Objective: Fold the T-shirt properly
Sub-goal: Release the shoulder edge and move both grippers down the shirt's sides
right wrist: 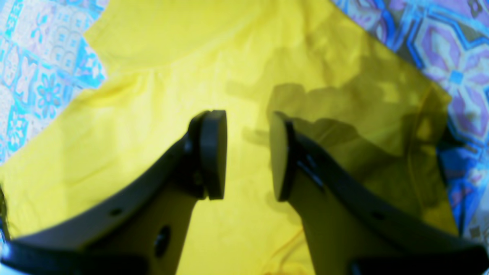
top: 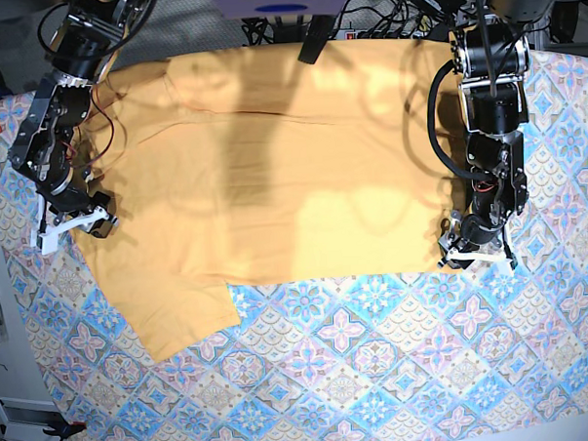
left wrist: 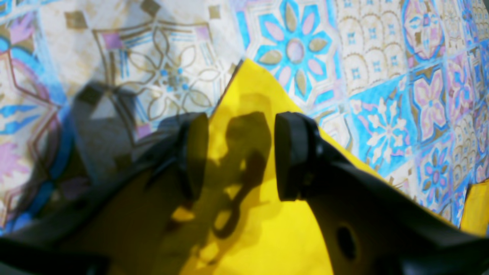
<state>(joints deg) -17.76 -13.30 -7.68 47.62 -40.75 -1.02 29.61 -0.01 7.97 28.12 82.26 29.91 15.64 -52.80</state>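
Observation:
The pointed corner of the T-shirt lies flat beyond the open fingers of my left gripper, so I need to lift clear and pinch up the T-shirt's side edge (left wrist: 223, 101) before I fold.
The yellow-orange T-shirt (top: 283, 182) lies spread flat on the blue-pink tile-patterned cloth (top: 379, 373), one sleeve (top: 181, 318) pointing to the front left. My left gripper (top: 476, 247) is open at the shirt's right front corner; in the left wrist view its jaws (left wrist: 240, 152) stand apart over that pointed yellow corner (left wrist: 250, 84). My right gripper (top: 75, 225) is open at the shirt's left edge; in the right wrist view it (right wrist: 247, 154) hovers over smooth yellow fabric (right wrist: 133, 114) with nothing between the pads. No script shows.
The patterned cloth covers the whole table and shows beside the shirt in both wrist views (left wrist: 382, 114) (right wrist: 458, 57). Cables and equipment (top: 382, 2) crowd the back edge. The arms' bases stand at the back left (top: 86, 34) and back right (top: 487, 51).

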